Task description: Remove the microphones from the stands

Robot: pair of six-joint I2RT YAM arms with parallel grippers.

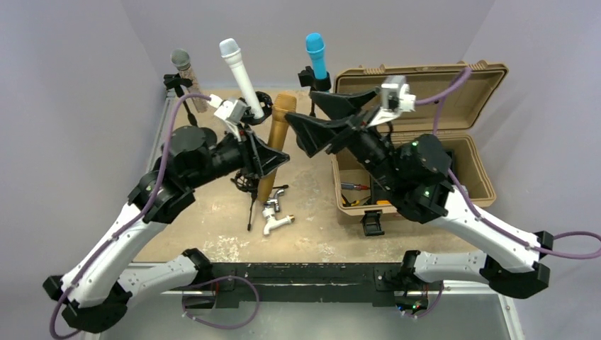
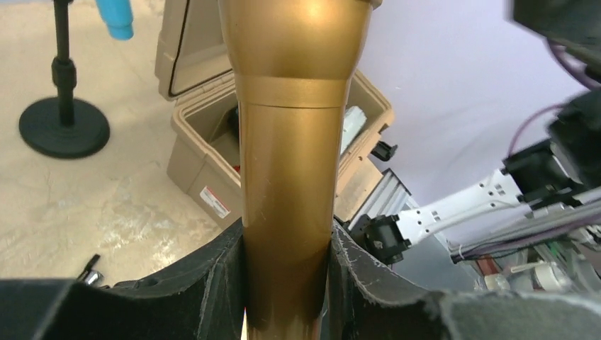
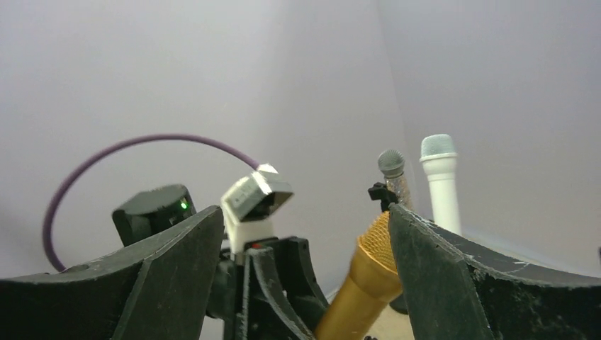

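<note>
I should let go of the gold microphone with my left gripper on the table (image 1: 318, 207) (image 2: 186, 245) between the white tap and the tan case.
A gold microphone (image 1: 278, 134) is held tilted above the table's middle. Its lower end is in the air, well above a silver tap and a white tap (image 1: 275, 214) beside a thin black stand rod (image 1: 251, 211). My left gripper (image 1: 270, 160) is shut on the gold microphone's body (image 2: 287, 163), with the fingers (image 2: 212, 287) pressed on both sides. My right gripper (image 1: 300, 113) is open and empty, just right of the microphone's head. In the right wrist view the gold mesh head (image 3: 377, 246) shows between the open jaws of my right gripper (image 3: 303, 212), near the right finger.
Grey (image 1: 185, 68), white (image 1: 239, 72) and blue (image 1: 316, 54) microphones stand along the back. An open tan case (image 1: 464, 152) with tools inside sits at the right, under my right arm. A round black stand base (image 2: 64, 127) shows in the left wrist view.
</note>
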